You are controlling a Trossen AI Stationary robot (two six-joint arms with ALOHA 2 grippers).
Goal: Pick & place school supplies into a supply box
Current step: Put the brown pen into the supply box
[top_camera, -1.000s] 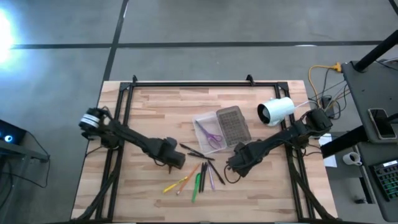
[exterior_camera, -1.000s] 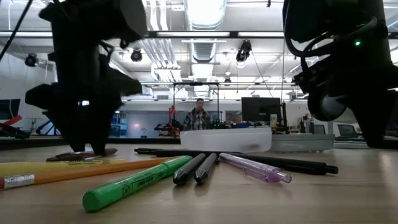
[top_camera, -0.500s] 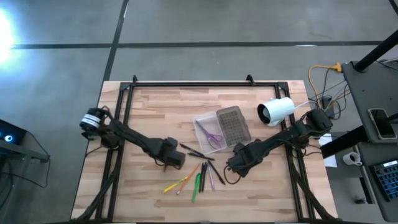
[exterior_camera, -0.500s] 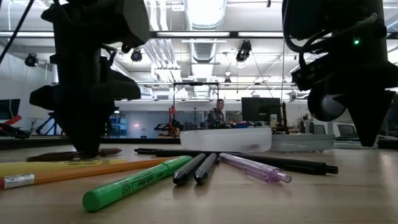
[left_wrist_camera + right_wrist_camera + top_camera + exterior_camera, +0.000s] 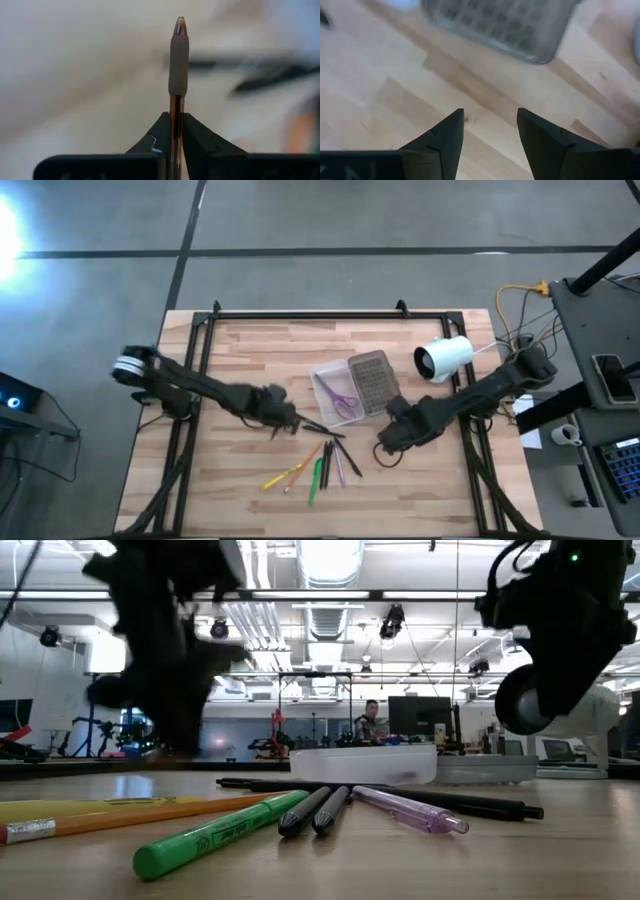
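Observation:
My left gripper will let go of the brown pen in the clear tray (image 5: 347, 389) between the purple scissors and the grey lid.
My left gripper (image 5: 173, 117) is shut on a brown pen (image 5: 178, 55) whose grey grip and tip stick out past the fingertips. In the high view this gripper (image 5: 283, 418) is left of the supply box, a clear tray (image 5: 322, 376) holding purple scissors (image 5: 340, 396), with its grey textured lid (image 5: 372, 380) lying open. More pens and pencils (image 5: 318, 462) lie flat on the table near the front. My right gripper (image 5: 490, 117) is open over bare wood, just front-right of the lid (image 5: 500, 25). My left gripper pinches the brown pen's barrel (image 5: 175, 107), just behind the grey grip, between its two fingers. The pen runs out beyond the fingertips, tip end leading. In the low view pens and pencils lie on the table below the gripper.
A white cylindrical camera (image 5: 443, 358) sits at the table's right. In the low view a green marker (image 5: 225, 832), black pens (image 5: 315, 810), a purple pen (image 5: 410, 810) and a yellow pencil (image 5: 100, 810) lie close to the front edge. A person stands in the room behind.
My left gripper has shut on the brown pen that lay under it and has risen with it, shifting slightly toward the supply box; the pen is gone from the table. My right gripper has risen and drifted a little toward the table's right edge, still open.

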